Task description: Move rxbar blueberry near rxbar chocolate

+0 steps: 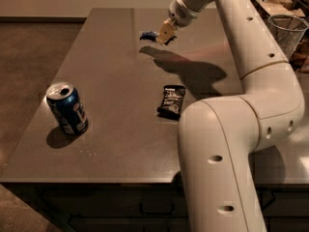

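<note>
The gripper will release the rxbar blueberry, now held a little above the table, against the rxbar chocolate's edge [183, 99] facing the lower link of the robot's arm.
The rxbar blueberry [148, 35], a small dark-blue wrapper, sticks out to the left of my gripper [165, 34] over the far middle of the table. The gripper is shut on its right end and holds it a little above the surface, with their shadow just below. The rxbar chocolate [172, 101], a flat black wrapper with crimped ends, lies on the grey table [116, 81] near its middle, well in front of the gripper and next to my arm's lower link [217, 158].
A blue soda can [67, 108] stands upright near the table's front left. A wire mesh cup [288, 33] and a dark basket [270, 1] stand at the far right. My arm covers the table's right front.
</note>
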Motion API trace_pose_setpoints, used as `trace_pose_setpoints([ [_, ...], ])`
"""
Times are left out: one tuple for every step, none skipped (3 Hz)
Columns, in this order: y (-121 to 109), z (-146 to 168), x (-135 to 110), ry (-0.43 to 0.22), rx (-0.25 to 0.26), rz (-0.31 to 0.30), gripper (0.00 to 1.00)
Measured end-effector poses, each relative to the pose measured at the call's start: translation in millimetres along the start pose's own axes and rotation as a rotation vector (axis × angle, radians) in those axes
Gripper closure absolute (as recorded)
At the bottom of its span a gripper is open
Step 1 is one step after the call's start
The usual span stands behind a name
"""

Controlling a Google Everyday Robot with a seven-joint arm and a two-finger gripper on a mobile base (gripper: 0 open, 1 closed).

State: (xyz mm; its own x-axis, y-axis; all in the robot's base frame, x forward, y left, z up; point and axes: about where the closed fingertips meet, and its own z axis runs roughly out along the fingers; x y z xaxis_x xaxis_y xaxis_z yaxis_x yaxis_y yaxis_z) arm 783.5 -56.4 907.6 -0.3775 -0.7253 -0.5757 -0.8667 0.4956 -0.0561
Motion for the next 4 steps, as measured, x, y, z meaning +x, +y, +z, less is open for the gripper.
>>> trace_pose_setpoints([
  [11, -39, 11, -0.014, -0.010, 0.007, 1.00],
  [25, -69, 35, -0.018, -0.025, 0.019, 1.00],
  [49, -99, 59, -0.040, -0.026, 0.013, 1.00],
  [84, -119, 81, -0.054, -0.038, -0.021, 1.00],
])
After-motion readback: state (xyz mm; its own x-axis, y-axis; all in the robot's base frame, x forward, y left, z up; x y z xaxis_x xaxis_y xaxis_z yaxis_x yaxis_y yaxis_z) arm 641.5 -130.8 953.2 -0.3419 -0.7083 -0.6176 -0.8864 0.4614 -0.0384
